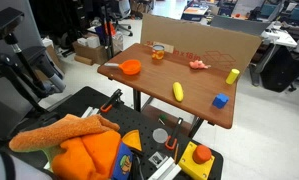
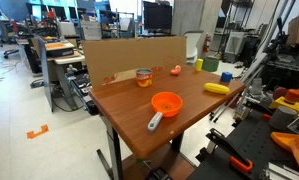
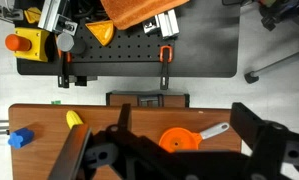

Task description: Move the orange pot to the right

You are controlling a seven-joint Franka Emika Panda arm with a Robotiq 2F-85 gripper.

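My gripper should grip the orange pot's rim (image 1: 140, 67) (image 3: 161, 142) on the side opposite the pot's grey handle.
The orange pot (image 1: 131, 67) sits on the wooden table (image 1: 159, 80) near one edge, and its grey side handle points off the rim (image 2: 166, 103). In the wrist view the pot (image 3: 176, 140) lies below and between my gripper's (image 3: 181, 115) two dark fingers, which are spread wide. The gripper is open, holds nothing, and hangs above the pot without touching it. The gripper shows in neither exterior view.
On the table stand an orange-labelled can (image 1: 157, 52), a pinkish-orange toy (image 1: 197, 64), a yellow toy (image 1: 177, 91) corn cob, a yellow block (image 1: 232, 76) and a blue block (image 1: 220, 100). A cardboard wall (image 2: 129, 52) lines the far side. An orange cloth (image 1: 84, 150) lies on a black cart.
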